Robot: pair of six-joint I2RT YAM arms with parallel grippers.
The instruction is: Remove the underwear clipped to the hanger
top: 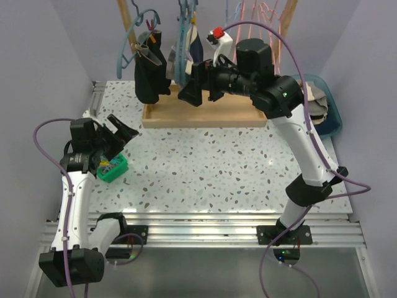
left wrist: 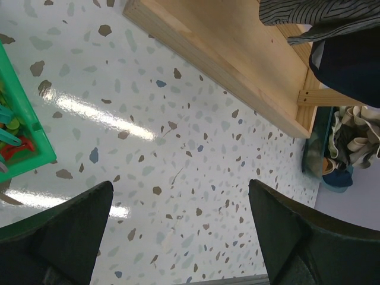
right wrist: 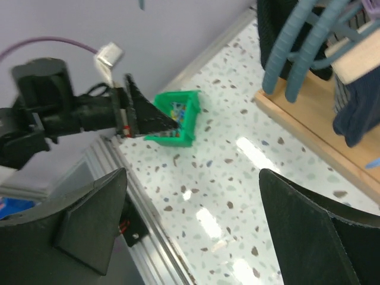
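My right gripper is to close on the near arm [top: 183, 69] [right wrist: 301, 74] of the teal hanger that carries the navy garment, just above the lower end of that arm.
Black underwear [top: 149, 76] hangs clipped to a teal hanger [top: 132, 38] at the left of the rack. A second striped and navy garment [top: 188, 54] hangs beside it. My right gripper [top: 192, 87] is open and empty, held in the air just right of these garments. In its wrist view [right wrist: 193, 172] the teal hangers [right wrist: 295, 50] and the black underwear [right wrist: 274, 32] are at the upper right. My left gripper [top: 123, 135] is open and empty, low over the table's left side; its wrist view [left wrist: 181, 184] shows bare tabletop between the fingers.
The rack stands on a wooden base [top: 198, 115]. A green basket of clips [top: 113, 168] sits under the left gripper. A blue bin of clothes [top: 324, 107] is at the right back. Walls close in on both sides.
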